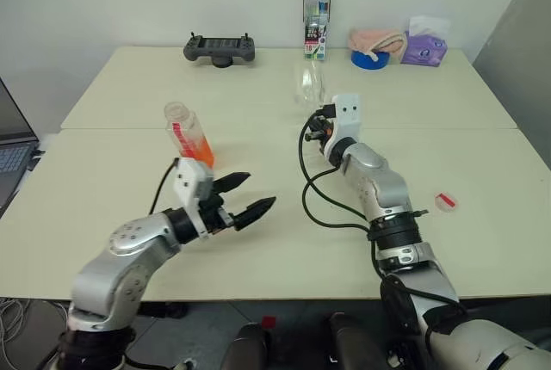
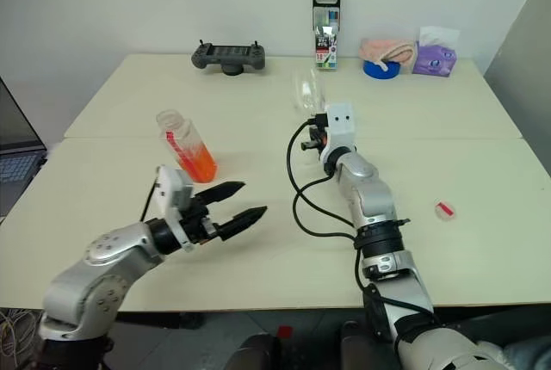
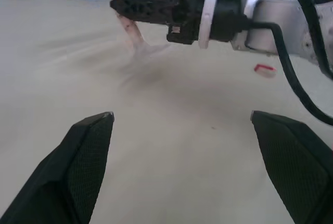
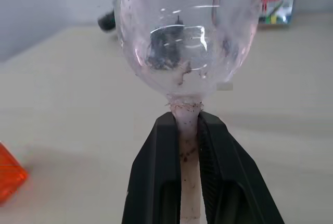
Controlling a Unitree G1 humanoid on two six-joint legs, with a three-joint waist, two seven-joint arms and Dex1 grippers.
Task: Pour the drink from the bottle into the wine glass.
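Observation:
My left gripper will move to the bottle next and close around the upper part of its body at the red stripe (image 1: 185, 136), just under the bottle's neck.
The bottle (image 1: 188, 133) stands tilted-looking on the table's left half, without a cap, with the orange-red drink (image 1: 200, 152) in its lower part. My left gripper (image 1: 261, 189) is open just in front and to the right of it, holding nothing. My right gripper (image 4: 188, 125) is shut on the thin stem of the wine glass (image 4: 187, 31), which it holds tilted toward the back near the table's middle (image 1: 308, 86). The glass bowl is clear, without liquid. In the left wrist view the wine glass stem (image 3: 130, 31) and foot show beyond my open fingers (image 3: 88, 151).
A small clear cap with a red strip (image 1: 445, 201) lies on the table at the right. Along the far edge stand a grey controller (image 1: 219, 48), a box of markers (image 1: 316, 21), a pink cloth on a blue roll (image 1: 376, 43) and a purple tissue pack (image 1: 424, 46). A laptop (image 1: 13, 142) sits at far left.

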